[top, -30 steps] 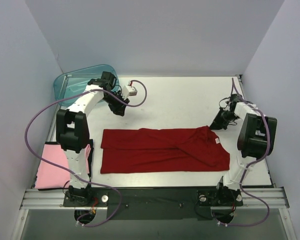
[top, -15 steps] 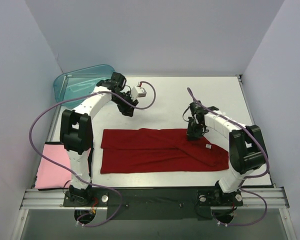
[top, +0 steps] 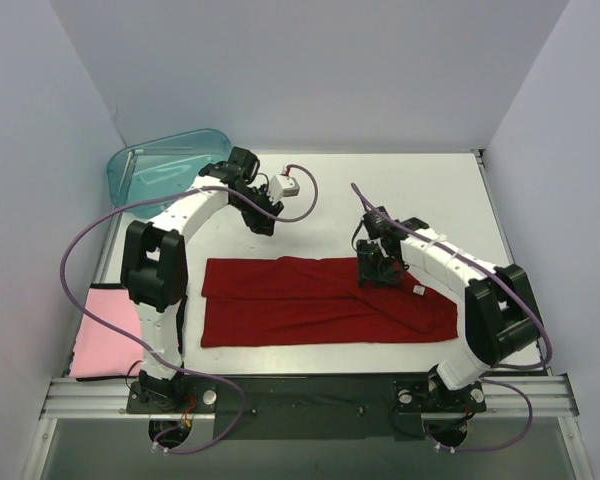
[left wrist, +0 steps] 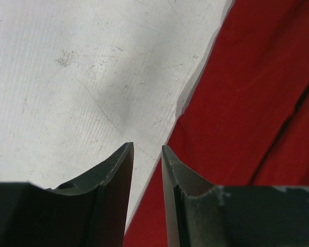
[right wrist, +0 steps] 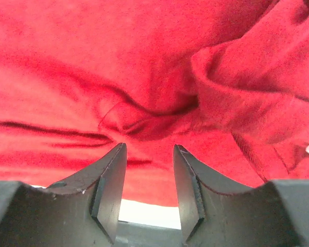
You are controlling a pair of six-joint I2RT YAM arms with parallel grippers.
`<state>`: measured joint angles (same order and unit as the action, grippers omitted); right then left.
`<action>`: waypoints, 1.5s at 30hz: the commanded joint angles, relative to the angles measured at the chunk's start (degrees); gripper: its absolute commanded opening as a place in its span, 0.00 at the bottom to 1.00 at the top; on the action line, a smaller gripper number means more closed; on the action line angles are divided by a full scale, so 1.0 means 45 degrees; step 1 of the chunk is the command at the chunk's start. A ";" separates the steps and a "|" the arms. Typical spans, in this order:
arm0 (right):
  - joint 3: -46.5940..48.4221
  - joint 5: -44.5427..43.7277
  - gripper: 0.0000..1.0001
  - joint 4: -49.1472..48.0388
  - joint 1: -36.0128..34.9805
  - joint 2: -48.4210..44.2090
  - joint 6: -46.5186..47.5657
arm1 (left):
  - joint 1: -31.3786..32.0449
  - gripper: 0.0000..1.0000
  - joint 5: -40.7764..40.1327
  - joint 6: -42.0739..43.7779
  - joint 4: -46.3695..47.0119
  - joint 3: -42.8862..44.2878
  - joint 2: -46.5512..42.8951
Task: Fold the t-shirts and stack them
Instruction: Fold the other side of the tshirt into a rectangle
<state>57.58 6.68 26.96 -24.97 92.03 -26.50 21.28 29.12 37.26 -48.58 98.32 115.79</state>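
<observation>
The label end of the dark red t-shirt is bunched and slanted, so next I grab its far corner [top: 408,269] with my right gripper and pull the cloth straight before I fold further.
The dark red t-shirt [top: 310,300] lies spread across the middle of the table, folded lengthwise, with its white neck label [top: 418,291] near the right end. The pale pink t-shirt [top: 105,335] lies flat at the near left. My left gripper [top: 264,226] hovers over bare table just beyond the red shirt's far edge. In the left wrist view its jaws [left wrist: 147,146] stand narrowly apart and empty beside the shirt's edge [left wrist: 247,103]. My right gripper [top: 372,274] is over the shirt's far edge, open and empty above wrinkled red cloth [right wrist: 144,62].
A translucent teal tub [top: 155,170] stands at the far left corner, behind the left arm. The white tabletop [top: 410,190] runs between grey walls. A metal rail [top: 310,390] runs along the near edge by the arm bases.
My right arm swung left from the table's right side onto the red shirt's far edge. The shirt's raised right end now lies flatter. My left gripper moved right, nearer the shirt.
</observation>
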 commanded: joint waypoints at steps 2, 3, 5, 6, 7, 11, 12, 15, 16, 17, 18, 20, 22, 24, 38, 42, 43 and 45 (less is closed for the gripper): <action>0.1419 0.0059 0.40 0.2304 -0.0018 -0.1446 0.2254 | -0.0255 0.38 -0.0105 0.0275 0.0248 -0.0170 -0.0945; 0.1616 -0.0096 0.41 0.2793 0.0234 -0.1408 0.2836 | -0.0294 0.38 -0.0124 0.0334 0.0229 -0.0209 -0.0945; 0.2124 -0.0795 0.44 0.3419 0.0896 -0.1117 0.3444 | -0.0470 0.38 -0.0222 0.0431 0.0248 -0.0267 -0.0965; 0.2416 -0.0916 0.46 0.3558 0.1268 -0.0980 0.3602 | -0.0548 0.38 -0.0338 0.0451 0.0248 -0.0287 -0.0965; 0.2554 -0.0666 0.47 0.3695 0.1968 -0.0669 0.3971 | -0.0703 0.38 -0.0378 0.0510 0.0229 -0.0345 -0.0946; 0.3297 0.0508 0.52 0.3716 0.3283 0.0309 0.5686 | -0.1347 0.39 -0.0612 0.1171 -0.0239 -0.0345 -0.0926; 0.3472 0.0663 0.52 0.3793 0.3226 0.0562 0.6119 | -0.1446 0.40 -0.0709 0.1406 -0.0434 -0.0346 -0.0926; 0.3766 0.2707 0.53 0.4048 0.3302 0.1013 0.7119 | -0.1817 0.41 -0.1392 0.2537 -0.0708 -0.0715 -0.0906; 0.3863 0.3083 0.53 0.4048 0.3322 0.1188 0.7410 | -0.1818 0.42 -0.1974 0.2889 -0.0709 -0.0814 -0.0848; 0.3961 0.3531 0.53 0.4009 0.3342 0.1286 0.7548 | -0.1857 0.43 -0.2347 0.3125 -0.0690 -0.1066 -0.0732; 0.4039 0.3787 0.53 0.4028 0.3342 0.1578 0.7859 | -0.1896 0.48 -0.2970 0.3533 -0.0670 -0.1184 -0.0672; 0.4234 0.3887 0.53 0.4048 0.3439 0.2046 0.8114 | -0.1994 0.52 -0.3403 0.4062 -0.0748 -0.1439 -0.0399; 0.4527 0.4100 0.52 0.4164 0.3556 0.2631 0.8194 | -0.2130 0.56 -0.3698 0.4143 -0.0535 -0.1556 -0.0087; 0.4801 0.4257 0.49 0.4651 0.3557 0.3004 0.8349 | -0.2248 0.57 -0.4030 0.3988 -0.0261 -0.1421 0.0245; 0.4079 0.5195 0.33 0.4790 0.4690 0.2244 0.8428 | -0.2248 0.57 -0.2409 0.4827 -0.1022 -0.2923 0.0343; 0.4137 0.5664 0.39 0.4829 0.4651 0.2732 0.8526 | -0.2287 0.57 -0.2703 0.4768 -0.0943 -0.2827 0.0578; 0.4138 0.5665 0.39 0.4848 0.4535 0.2849 0.8603 | -0.2287 0.57 -0.2703 0.4787 -0.1021 -0.2768 0.0617; 0.4118 0.5529 0.40 0.4849 0.4359 0.2966 0.8798 | -0.2287 0.57 -0.2683 0.4845 -0.1119 -0.2748 0.0637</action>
<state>76.12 29.54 45.65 -3.88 104.27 10.83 11.51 15.42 57.74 -50.59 86.76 118.06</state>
